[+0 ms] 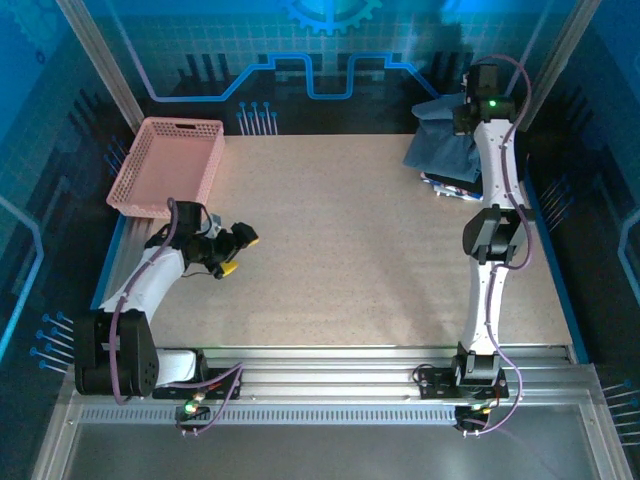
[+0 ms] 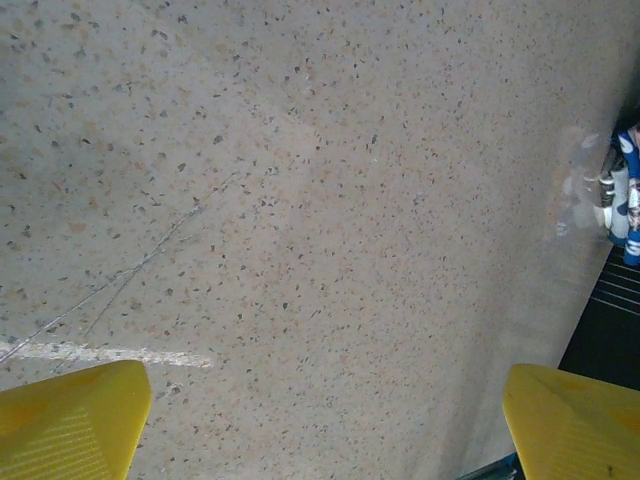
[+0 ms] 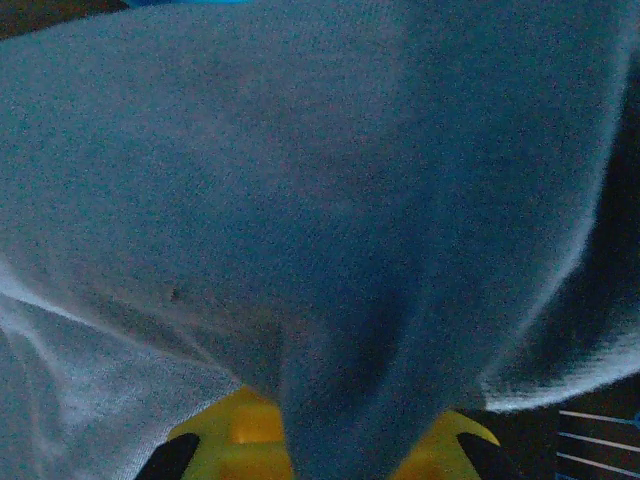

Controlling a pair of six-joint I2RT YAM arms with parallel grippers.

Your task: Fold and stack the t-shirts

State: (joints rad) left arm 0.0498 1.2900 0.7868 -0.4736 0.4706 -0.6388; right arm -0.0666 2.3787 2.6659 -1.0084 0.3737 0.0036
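I should let go of the dark slate-blue t-shirt with my right gripper squarely on the black cloth (image 1: 467, 143) above the blue and white object.
A dark slate-blue t-shirt (image 1: 440, 145) is over a stack of garments at the far right corner of the table, and part of it hangs over the table's back edge. My right gripper (image 1: 462, 118) is shut on it. In the right wrist view a fold of the t-shirt (image 3: 320, 250) runs down between the yellow fingers (image 3: 225, 435) of my right gripper (image 3: 340, 455). My left gripper (image 1: 243, 253) hovers low over bare table at the near left, open. Its yellow fingertips (image 2: 70, 425) stand far apart, and nothing is between them at my left gripper (image 2: 325, 440).
A pink lattice basket (image 1: 168, 165) stands at the far left corner. A folded blue and white garment (image 1: 448, 188) lies at the bottom of the stack under the t-shirt, and it shows again at the right edge of the left wrist view (image 2: 622, 195). The speckled tabletop (image 1: 340, 240) lies between the arms.
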